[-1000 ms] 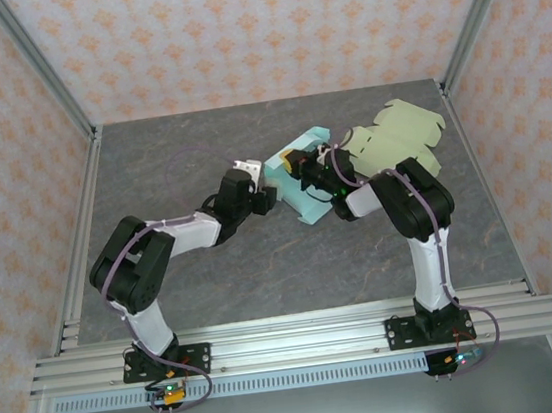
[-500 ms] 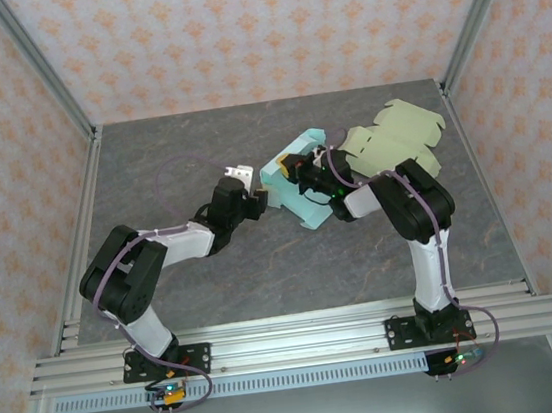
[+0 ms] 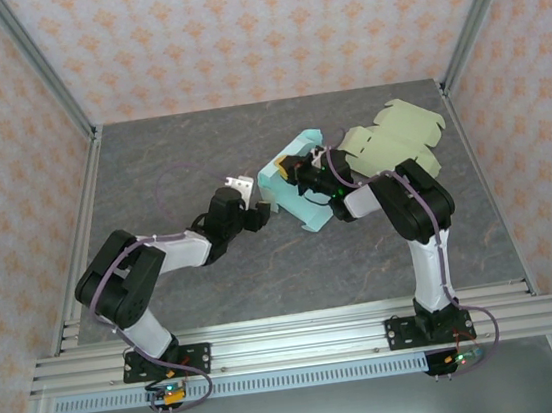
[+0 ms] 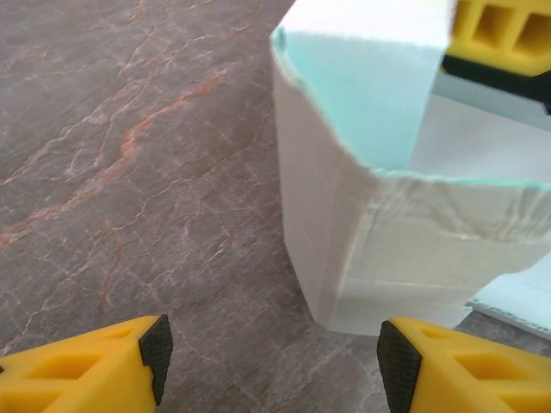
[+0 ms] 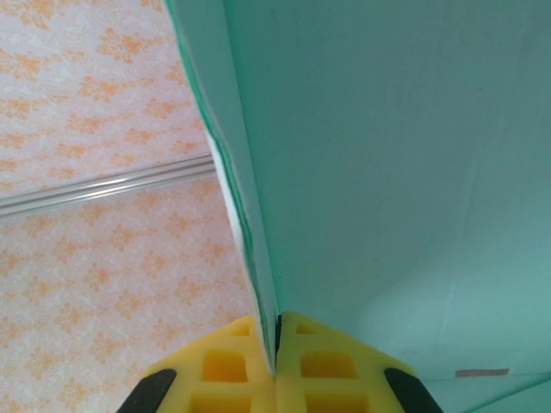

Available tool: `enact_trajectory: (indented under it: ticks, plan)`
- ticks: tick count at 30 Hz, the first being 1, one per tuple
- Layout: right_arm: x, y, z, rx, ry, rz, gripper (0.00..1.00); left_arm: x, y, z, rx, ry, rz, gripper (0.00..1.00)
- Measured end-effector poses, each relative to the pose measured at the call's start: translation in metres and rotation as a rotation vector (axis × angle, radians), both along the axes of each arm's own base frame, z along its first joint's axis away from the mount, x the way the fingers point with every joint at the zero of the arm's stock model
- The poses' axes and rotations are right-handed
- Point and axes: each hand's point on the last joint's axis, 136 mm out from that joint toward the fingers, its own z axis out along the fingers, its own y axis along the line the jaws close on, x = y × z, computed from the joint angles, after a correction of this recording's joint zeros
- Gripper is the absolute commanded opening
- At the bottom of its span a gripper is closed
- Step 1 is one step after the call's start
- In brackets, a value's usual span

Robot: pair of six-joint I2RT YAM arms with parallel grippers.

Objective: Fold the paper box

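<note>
The flap at the white corner of the box in the right gripper gapes from the box's side, so next the left gripper pinches the flap's bend (image 4: 372,185) against that side.
The paper box (image 3: 292,192), teal inside and white outside, stands partly folded at mid-table. My right gripper (image 3: 299,170) is shut on one of its upright walls; in the right wrist view the yellow jaws (image 5: 277,344) pinch the thin edge of the teal box wall (image 5: 387,172). My left gripper (image 3: 257,215) sits just left of the box, open and holding nothing. In the left wrist view its fingertips (image 4: 275,357) stand wide apart over bare table, a short way in front of the box's white corner (image 4: 344,249). A yellow finger of the right gripper (image 4: 504,34) shows at the box's far wall.
A flat pale yellow-green cardboard cutout (image 3: 395,136) lies behind and right of the box. Aluminium frame posts (image 3: 43,69) and patterned walls enclose the grey stone-look table (image 3: 179,158). A frame rail (image 3: 293,340) runs along the near edge.
My left gripper has pulled back from the box toward the near left and its jaws have widened. The right gripper stays shut on the box wall, and the box has tilted slightly.
</note>
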Motion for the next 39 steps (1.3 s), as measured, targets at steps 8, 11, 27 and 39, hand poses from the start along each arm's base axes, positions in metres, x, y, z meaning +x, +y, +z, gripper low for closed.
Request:
enact_trajectory:
  ticks: [8, 11, 27, 39]
  plan:
    - [-0.003, 0.003, 0.001, 0.007, 0.005, 0.013, 0.0, 0.017, -0.013, 0.011, -0.003, -0.034, -0.018, 0.6]
    - [-0.003, 0.004, 0.001, 0.008, 0.002, 0.012, 0.0, 0.019, -0.012, 0.01, 0.007, -0.037, -0.004, 0.53]
    - [-0.005, 0.007, 0.001, 0.011, 0.0, 0.014, 0.0, 0.02, 0.001, 0.004, 0.053, -0.047, 0.058, 0.45]
    - [-0.009, 0.02, 0.002, 0.026, 0.013, 0.019, 0.0, 0.029, -0.017, 0.0, -0.055, -0.061, 0.034, 0.49]
